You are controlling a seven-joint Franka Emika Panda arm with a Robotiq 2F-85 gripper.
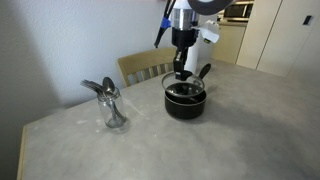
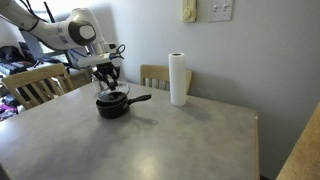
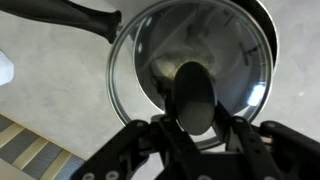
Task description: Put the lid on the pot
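I should let go of the glass lid flat on the black pot's rim (image 1: 187, 93) (image 3: 206, 50), so it covers the pot's whole opening.
A black pot (image 1: 185, 103) with a long handle stands on the grey table (image 1: 230, 140); it also shows in the other exterior view (image 2: 112, 106). A glass lid (image 3: 190, 45) with a metal rim and a black knob (image 3: 195, 95) is held tilted just above the pot, not yet lined up with its mouth. My gripper (image 3: 197, 118) points straight down over the pot, its fingers closed on the knob. It shows in both exterior views (image 1: 181, 73) (image 2: 107, 84). The pot's handle (image 3: 85, 15) shows at the top left of the wrist view.
A clear glass jar of cutlery (image 1: 110, 105) stands on the table beside the pot. A paper towel roll (image 2: 178, 80) stands near the table's far edge. Wooden chairs (image 2: 38, 85) (image 1: 145, 66) stand at the table's sides. A wall runs behind.
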